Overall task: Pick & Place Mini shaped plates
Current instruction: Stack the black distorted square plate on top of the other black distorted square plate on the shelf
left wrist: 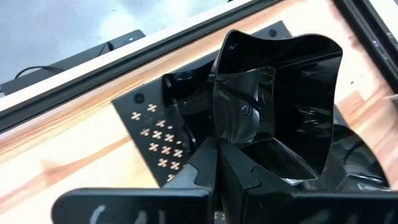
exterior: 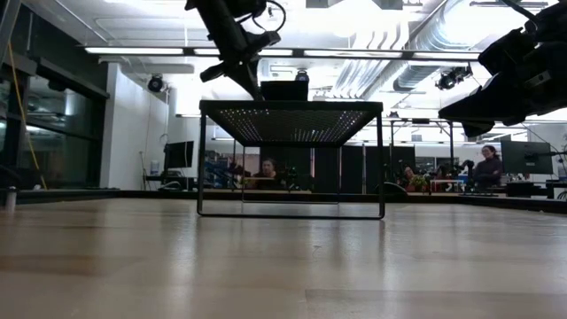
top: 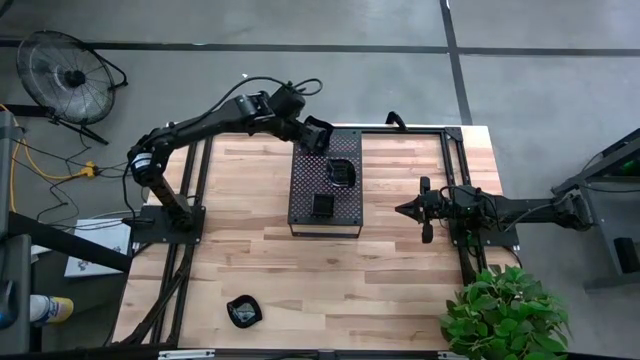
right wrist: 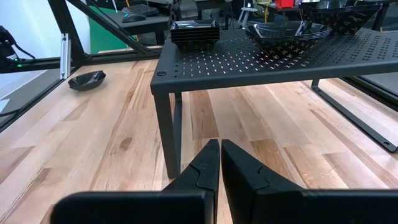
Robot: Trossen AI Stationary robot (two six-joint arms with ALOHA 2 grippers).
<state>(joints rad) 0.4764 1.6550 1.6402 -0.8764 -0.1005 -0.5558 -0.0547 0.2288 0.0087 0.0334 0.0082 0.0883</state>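
Next, I set the squarish mini plate down with my left gripper on top of the other squarish plate (top: pixel 319 141) (left wrist: pixel 221 118) at the shelf's far end, past the stack of rounded plates. The squarish plate is now over a shelf corner.
My left gripper (top: pixel 318 135) is over the far left corner of the black perforated tray (top: pixel 300 200), shut on a glossy black squarish mini plate (left wrist: pixel 273 106). On the tray stand a stack of rounded plates (top: pixel 340 172) and a stack of square plates (top: pixel 322 205). One more mini plate (top: pixel 243 311) lies on the table near its front edge. My right gripper (top: pixel 405 210) is shut and empty, low over the table to the right of the tray. My left gripper pinches the plate's rim (left wrist: pixel 217 134) between its two fingers, at one side of the plate. The fingers slant down from the table's far left. The plate stands tilted on edge with its hollow toward the wrist camera, above the tray corner (left wrist: pixel 146 118).
The tray stands on thin legs (right wrist: pixel 166 134), raised above the wooden table (top: pixel 400 280). Black frame rails run along the table's left and right sides. A potted plant (top: pixel 505 315) stands at the front right corner. People sit in the room beyond.
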